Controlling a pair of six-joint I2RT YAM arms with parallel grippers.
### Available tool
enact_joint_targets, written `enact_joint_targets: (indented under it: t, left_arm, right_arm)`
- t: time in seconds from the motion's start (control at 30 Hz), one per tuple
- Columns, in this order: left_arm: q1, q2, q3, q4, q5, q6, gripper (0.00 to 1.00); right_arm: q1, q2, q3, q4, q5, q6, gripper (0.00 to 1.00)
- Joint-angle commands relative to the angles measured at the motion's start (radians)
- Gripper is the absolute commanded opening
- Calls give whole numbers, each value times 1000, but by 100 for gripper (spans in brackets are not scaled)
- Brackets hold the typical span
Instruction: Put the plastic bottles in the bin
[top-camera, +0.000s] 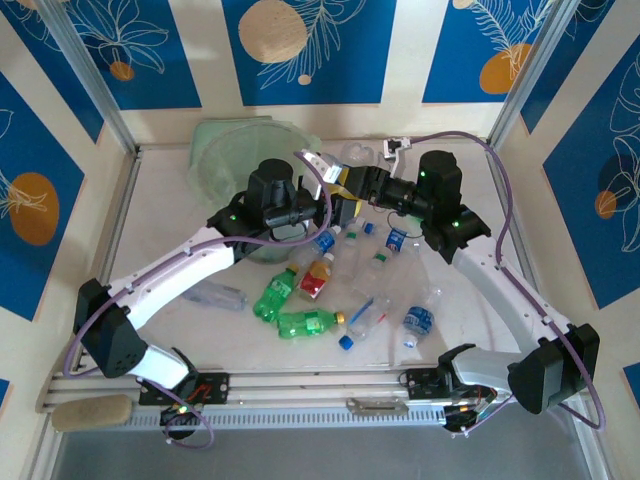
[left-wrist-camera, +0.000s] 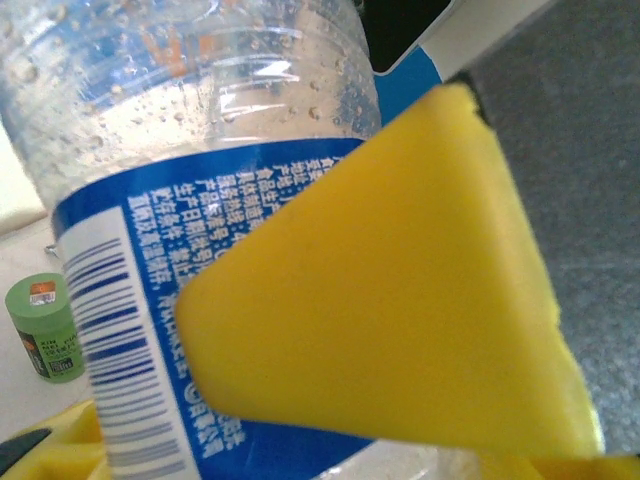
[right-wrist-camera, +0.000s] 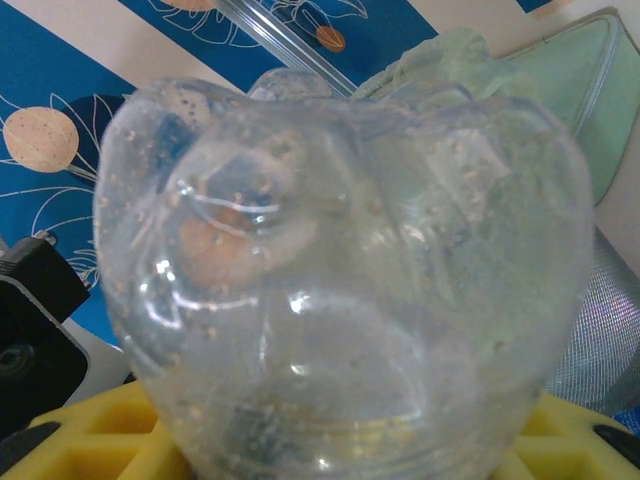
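Note:
Next, I let go of the clear bottle with my left gripper inside the pale-green bin (top-camera: 255, 202), just behind the bin's front rim.
A clear bottle with a blue label (top-camera: 318, 166) is held up in the air between both arms, just right of the pale-green bin (top-camera: 225, 150). My left gripper (top-camera: 316, 197) is shut on it; in the left wrist view a yellow finger (left-wrist-camera: 400, 300) lies across the bottle's label (left-wrist-camera: 110, 300). My right gripper (top-camera: 346, 196) is shut on the same bottle, whose dimpled bottom (right-wrist-camera: 340, 250) shows close up in the right wrist view. Several more bottles lie on the table below: two green (top-camera: 275, 297), one red-labelled (top-camera: 317, 275), clear ones (top-camera: 418, 318).
A short green cylinder (left-wrist-camera: 45, 328) stands on the table under the right arm. Another clear bottle (top-camera: 215, 295) lies beneath the left arm. Thin metal tongs (top-camera: 375, 405) rest on the front rail. Frame posts rise at the table's back corners.

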Motion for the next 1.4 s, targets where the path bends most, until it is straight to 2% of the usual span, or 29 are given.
enact_joint_targets:
  t: [0.0,0.13,0.2,0.53,0.73,1.0,1.23,1.37]
  left_arm:
    - [-9,-25,-16,17,-26,31,43]
    - [-9,-30,-21,17,-29,29,43]
    - [-8,-31,-21,17,-33,30,43]
    - [2,-57,-27,-15,-126,45,43]
    - [44,-108,3,-56,-170,111,43]
    - [157,-192,22,-105,-256,173,45]
    - [317,-222,-42,-124,-295,139,45]
    - [370,-195,-47,-168,-307,126,44]
  right_arm:
    - [10,-27,-12,40,-25,25,53]
    - [9,-28,-15,38,-14,27,67]
    - [6,-35,-13,32,-3,21,70]
    - [-62,-110,-46,-3,51,24,75]
    - [-125,-161,-96,-8,82,46,75]
    - [-172,-173,-157,-4,96,80,76]
    - [-186,-154,-161,-10,103,80,76]
    - [-187,-142,-157,-16,107,81,76]
